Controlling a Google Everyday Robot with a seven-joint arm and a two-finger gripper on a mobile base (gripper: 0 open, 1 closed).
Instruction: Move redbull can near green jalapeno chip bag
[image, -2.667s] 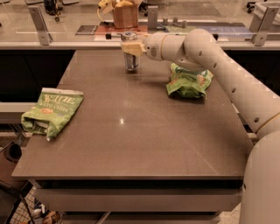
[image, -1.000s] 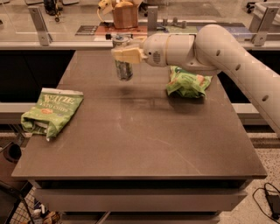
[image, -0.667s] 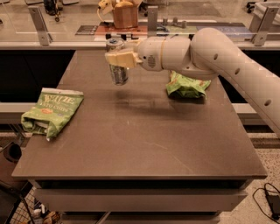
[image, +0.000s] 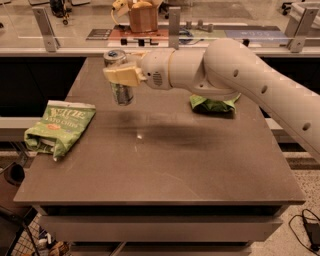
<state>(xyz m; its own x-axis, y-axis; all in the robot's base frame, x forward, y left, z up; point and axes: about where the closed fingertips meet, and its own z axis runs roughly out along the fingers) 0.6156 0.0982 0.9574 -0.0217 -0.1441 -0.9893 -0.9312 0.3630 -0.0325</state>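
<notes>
Next, I set the redbull can down and let go of it on the table (image: 105, 129) just beside the inner edge of the green jalapeno chip bag.
The redbull can (image: 120, 92), slim and silver-grey with a shiny round top, hangs tilted in the air above the brown table (image: 165, 160), left of centre. My gripper (image: 121, 75) is shut on the can's upper half, its cream fingers (image: 125, 76) across the can's front. The green jalapeno chip bag (image: 59, 126), lime-green with white block lettering, lies flat at the table's left edge, below and to the left of the can. A gap of bare table separates them.
A puffier green bag (image: 212, 104) lies at the back right, mostly hidden under my white arm (image: 235, 75). Behind the table runs a counter with posts (image: 173, 20) and a brown paper bag (image: 142, 17). The floor drops away at left and right.
The gripper lifted the can from the back of the table and carried it leftward and toward the front, closer to the lime-green bag. Both bags stayed put.
</notes>
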